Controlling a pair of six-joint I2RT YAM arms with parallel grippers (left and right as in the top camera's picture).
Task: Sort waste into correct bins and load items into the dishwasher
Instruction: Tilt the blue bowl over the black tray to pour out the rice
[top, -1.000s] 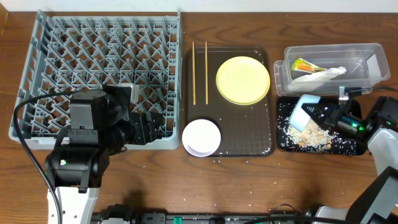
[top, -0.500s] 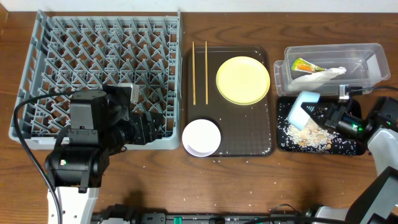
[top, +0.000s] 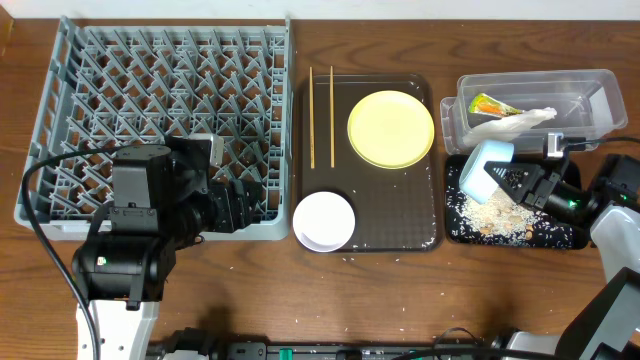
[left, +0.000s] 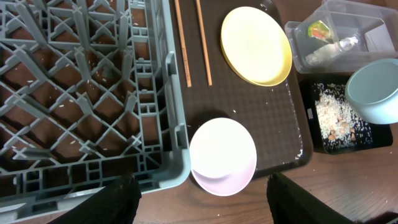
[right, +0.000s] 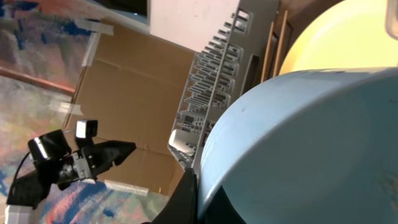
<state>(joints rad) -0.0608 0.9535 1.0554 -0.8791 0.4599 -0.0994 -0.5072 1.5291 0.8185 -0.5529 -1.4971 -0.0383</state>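
Observation:
The light blue bowl will go down from my right gripper onto the brown serving tray (top: 406, 209), beside the white bowl.
My right gripper (top: 510, 180) is shut on the rim of the light blue bowl (top: 485, 168), holding it tipped on its side over the black tray (top: 455, 232), where beige crumbs (top: 490, 215) lie spread. The bowl fills the lower right of the right wrist view (right: 311, 143). The clear tub (top: 590, 90) holds the green-and-orange wrapper (top: 490, 104) and white napkin (top: 520, 121). The yellow plate (top: 391, 128), white bowl (top: 324, 220) and two chopsticks (top: 321, 115) lie on the brown serving tray (top: 400, 215). My left gripper (left: 199, 214) is open, over the grey rack's (top: 160, 110) front right corner.
The rack holds scattered crumbs, as seen in the left wrist view (left: 81, 81). A few crumbs lie on the brown tray and on the wooden table in front of it. The small white cup is in view in the rack, as seen in the right wrist view.
The right gripper has lifted and tilted the light blue bowl slightly up and left over the black tray, uncovering more crumbs. The left arm has not moved.

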